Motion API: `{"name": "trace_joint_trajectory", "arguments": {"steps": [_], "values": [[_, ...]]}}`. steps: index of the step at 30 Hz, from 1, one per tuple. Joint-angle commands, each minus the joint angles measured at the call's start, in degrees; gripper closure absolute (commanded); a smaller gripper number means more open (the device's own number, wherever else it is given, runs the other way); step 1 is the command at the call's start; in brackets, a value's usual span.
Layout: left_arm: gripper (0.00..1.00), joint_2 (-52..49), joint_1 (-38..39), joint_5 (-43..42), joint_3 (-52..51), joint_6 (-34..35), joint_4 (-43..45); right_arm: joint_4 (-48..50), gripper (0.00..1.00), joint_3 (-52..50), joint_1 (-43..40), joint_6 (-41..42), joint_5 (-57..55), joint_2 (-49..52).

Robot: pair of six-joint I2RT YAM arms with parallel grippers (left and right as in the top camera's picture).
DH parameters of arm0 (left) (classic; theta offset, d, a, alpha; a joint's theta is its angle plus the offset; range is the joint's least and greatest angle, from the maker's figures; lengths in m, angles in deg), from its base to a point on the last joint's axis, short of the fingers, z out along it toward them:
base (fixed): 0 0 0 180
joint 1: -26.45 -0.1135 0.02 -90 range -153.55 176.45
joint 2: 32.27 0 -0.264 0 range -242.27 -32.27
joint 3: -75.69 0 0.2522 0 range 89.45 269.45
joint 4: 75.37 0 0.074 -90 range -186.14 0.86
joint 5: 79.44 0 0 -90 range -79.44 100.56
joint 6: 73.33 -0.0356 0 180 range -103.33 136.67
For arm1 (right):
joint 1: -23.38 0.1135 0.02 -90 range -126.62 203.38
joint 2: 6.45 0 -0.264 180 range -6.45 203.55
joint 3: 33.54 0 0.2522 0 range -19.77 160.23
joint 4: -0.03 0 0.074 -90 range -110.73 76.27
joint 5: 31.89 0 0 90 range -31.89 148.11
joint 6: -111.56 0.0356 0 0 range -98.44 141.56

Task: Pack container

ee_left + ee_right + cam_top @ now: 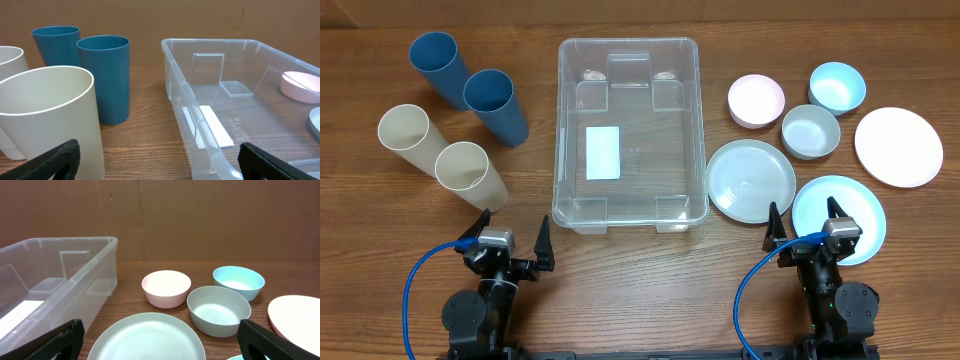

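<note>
The pale green plate is next for my right gripper, which should go to it and close on its rim [784, 208] beside the light blue plate.
The clear plastic container [630, 130] stands empty at the table's middle, a white label on its bottom; it also shows in the left wrist view [240, 115] and the right wrist view [55, 275]. Two blue cups [490, 100] and two cream cups [465, 170] stand to its left. To its right are a pink bowl [756, 100], a light blue bowl [837, 87], a grey bowl [810, 131], a pale green plate [750, 180], a light blue plate [850, 205] and a pinkish-white plate [898, 146]. My left gripper [510, 240] is open and empty near the front edge. My right gripper [803, 228] is open and empty over the blue plate's near side.
A brown wall rises behind the table in both wrist views. Blue cables loop beside both arm bases at the front edge.
</note>
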Motion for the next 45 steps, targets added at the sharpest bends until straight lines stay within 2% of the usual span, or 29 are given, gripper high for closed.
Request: {"name": "trace_joint_trajectory", "arguments": {"steps": [1,31,38,45], "values": [[0.0,0.5,-0.4,-0.7,-0.3,0.8,0.2,0.4,0.0,-0.3,-0.2,-0.4,0.3,-0.5],[0.0,0.5,-0.4,-0.7,-0.3,0.8,0.2,0.6,0.0,-0.3,-0.2,-0.4,0.4,-0.5],[0.0,0.5,-0.4,-0.7,-0.3,0.8,0.2,1.7,0.0,-0.3,-0.2,-0.4,6.2,-0.5],[0.0,0.5,-0.4,-0.7,-0.3,0.8,0.2,5.2,0.0,-0.3,-0.2,-0.4,7.0,-0.5]]}}
